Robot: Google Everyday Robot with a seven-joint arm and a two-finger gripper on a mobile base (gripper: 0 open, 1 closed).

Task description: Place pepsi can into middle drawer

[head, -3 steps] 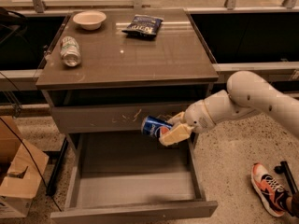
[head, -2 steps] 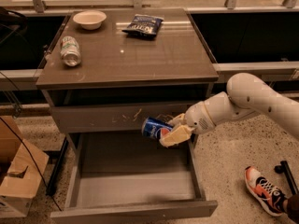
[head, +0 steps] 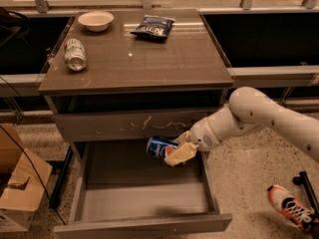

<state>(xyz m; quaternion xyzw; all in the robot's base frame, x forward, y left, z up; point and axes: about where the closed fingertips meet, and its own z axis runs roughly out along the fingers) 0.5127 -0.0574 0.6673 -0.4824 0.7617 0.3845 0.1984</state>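
My gripper is going to set the pepsi can down on the centre of the open middle drawer's grey bottom (head: 147, 182).
My gripper (head: 175, 149) is shut on the pepsi can (head: 159, 147), a blue can with a red-white-blue logo, held on its side. It hangs above the back right part of the open middle drawer (head: 144, 198), a wide grey drawer with a plain floor, pulled out below the scratched drawer front (head: 144, 125). My white arm (head: 259, 116) reaches in from the right.
On the cabinet top (head: 164, 59) lie a green-and-white can (head: 75, 54) on its side, a white bowl (head: 95, 20) and a dark blue snack bag (head: 152, 27). A cardboard box (head: 17, 183) stands on the floor at left. A shoe (head: 291, 208) is at lower right.
The gripper and the can have moved down and slightly left. The shoe at lower right has shifted slightly right and down.
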